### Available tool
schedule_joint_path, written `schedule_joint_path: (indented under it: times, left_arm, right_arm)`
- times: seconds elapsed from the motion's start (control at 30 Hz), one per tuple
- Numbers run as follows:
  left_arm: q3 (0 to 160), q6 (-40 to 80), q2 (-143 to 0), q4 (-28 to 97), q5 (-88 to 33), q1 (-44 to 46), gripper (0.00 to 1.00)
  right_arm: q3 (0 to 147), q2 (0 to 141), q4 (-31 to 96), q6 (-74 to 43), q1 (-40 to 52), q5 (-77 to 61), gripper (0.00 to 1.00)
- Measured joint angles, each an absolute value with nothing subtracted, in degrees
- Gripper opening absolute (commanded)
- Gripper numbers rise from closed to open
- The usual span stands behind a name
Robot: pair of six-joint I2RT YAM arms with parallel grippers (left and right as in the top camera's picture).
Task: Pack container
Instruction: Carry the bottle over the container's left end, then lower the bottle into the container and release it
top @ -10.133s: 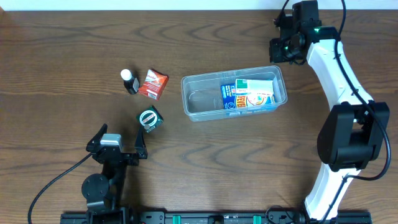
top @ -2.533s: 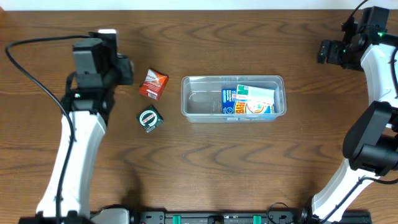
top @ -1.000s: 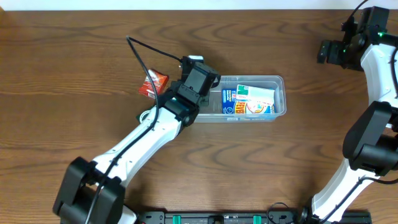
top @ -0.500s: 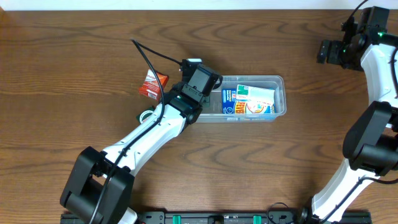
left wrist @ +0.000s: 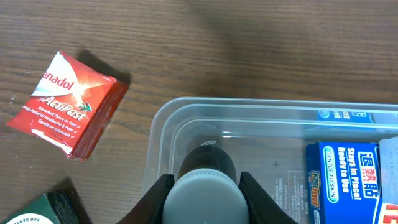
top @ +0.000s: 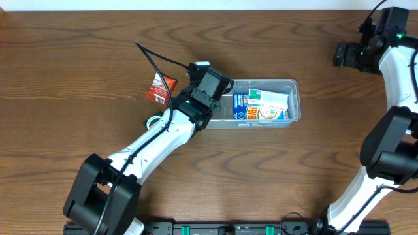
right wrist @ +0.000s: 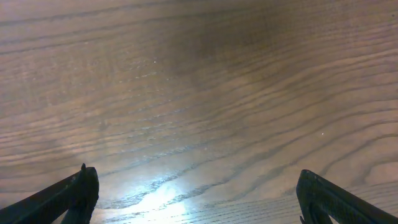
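Observation:
My left gripper should release the dark bottle on the container's bare bottom (top: 217, 106) (left wrist: 211, 185), at the end closest to the Panadol box.
The container (top: 262, 81) is a clear tub in the middle of the table, with blue-and-white boxes (top: 261, 104) in its right half. My left gripper (top: 210, 91) hangs over the tub's left end, shut on a small dark bottle (left wrist: 206, 160) with a pale grey cap. In the left wrist view the left gripper (left wrist: 202, 200) holds the bottle upright above the container's bare floor (left wrist: 267, 155), beside a blue box (left wrist: 342, 180). My right gripper (top: 346, 54) stands open at the far right; in its wrist view the right gripper (right wrist: 199, 196) has only bare wood between its fingers.
A red Panadol box (top: 160, 88) lies on the table left of the tub, also in the left wrist view (left wrist: 68, 102). A dark green box (left wrist: 37, 210) lies nearer the front, mostly hidden under my left arm (top: 157, 140) in the overhead view.
Earlier my left arm swung from the table's left side to the tub's left end, the bottle gone from its old spot. Over the last second it barely shifted. The right arm moved farther right earlier.

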State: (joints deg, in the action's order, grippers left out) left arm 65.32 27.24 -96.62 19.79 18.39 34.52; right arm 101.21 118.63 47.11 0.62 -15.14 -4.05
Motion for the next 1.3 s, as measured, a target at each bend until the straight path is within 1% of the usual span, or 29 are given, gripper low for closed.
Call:
schedule_joint_path:
  times: [0.87, 0.9, 0.93, 0.97, 1.3]
  left_arm:
    - [64.73, 27.24, -98.37, 20.29, 18.35, 34.57, 0.24]
    - [64.73, 27.24, -98.37, 20.32, 18.35, 34.57, 0.35]
    - [64.73, 27.24, -98.37, 20.36, 18.33, 34.57, 0.42]
    - [64.75, 27.09, -98.37, 20.43, 18.26, 34.57, 0.45]
    - [64.73, 27.66, -98.37, 20.58, 18.41, 34.61, 0.45]
  right_arm:
    - [101.21, 118.63, 47.11, 0.62, -15.14, -4.05, 0.99]
    - [101.21, 118.63, 47.11, 0.62, -15.14, -4.03, 0.99]
    - [101.21, 118.63, 47.11, 0.62, -15.14, -4.03, 0.99]
    - [101.21, 118.63, 47.11, 0.62, -15.14, -4.03, 0.99]
    - [101.21, 118.63, 47.11, 0.62, -15.14, -4.03, 0.99]
